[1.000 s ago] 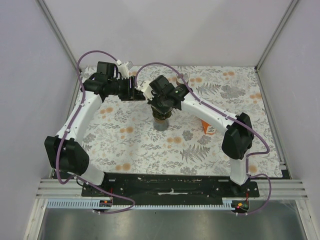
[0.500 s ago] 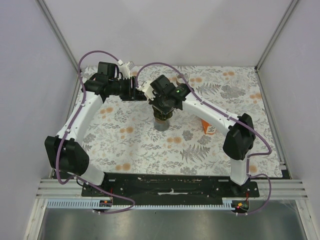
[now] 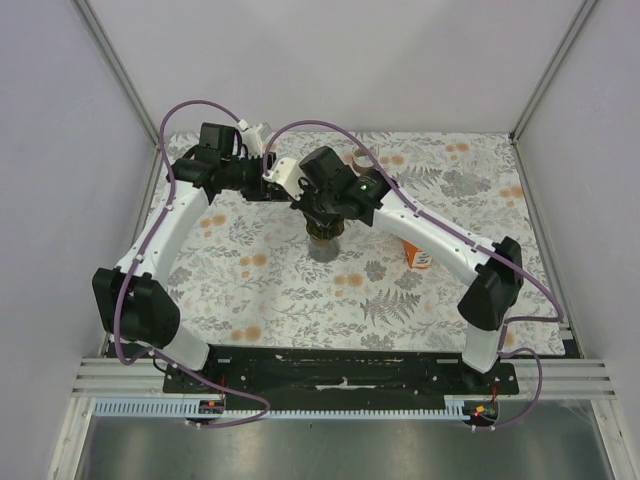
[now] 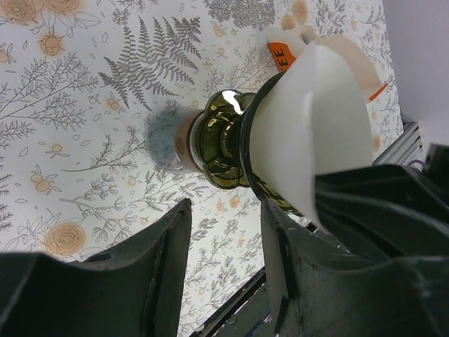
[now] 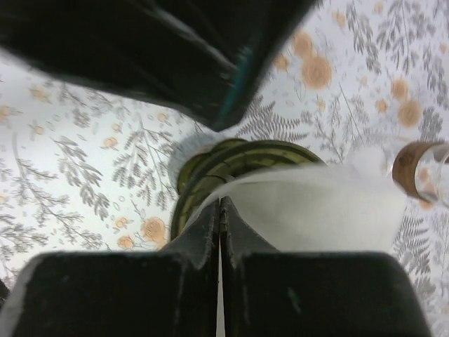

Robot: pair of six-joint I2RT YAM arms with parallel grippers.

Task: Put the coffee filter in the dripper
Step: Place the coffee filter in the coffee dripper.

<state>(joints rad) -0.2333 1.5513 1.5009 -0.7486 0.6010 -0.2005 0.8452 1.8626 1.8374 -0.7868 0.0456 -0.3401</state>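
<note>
The coffee filter is tilted in the opening of the dripper, so my right gripper will open, back away and take the filter's edge [image 4: 321,57] nearest the orange carton.
An olive-green glass dripper [image 4: 223,151] stands on a grey cup [image 4: 163,138] near the table's middle, and the top view shows the dripper [image 3: 325,236] under the right wrist. The white coffee filter [image 5: 316,210] sits tilted in the dripper's mouth, its cone sticking out over the rim [image 5: 210,168]. My right gripper [image 5: 219,205] is shut on the filter's edge right at that rim. Just left of the dripper, my left gripper [image 4: 224,210] is open with nothing between its fingers; the filter [image 4: 309,126] rises beside its right finger.
An orange carton [image 3: 417,255] stands right of the dripper. A clear glass with a brown band [image 5: 421,172] stands behind it. The right arm's black gripper body [image 5: 175,49] hangs close over the dripper. The flowered cloth [image 3: 300,300] covers the table.
The right wrist has risen over the dripper, its elbow swinging out to the right. The left gripper has edged a little toward the dripper.
</note>
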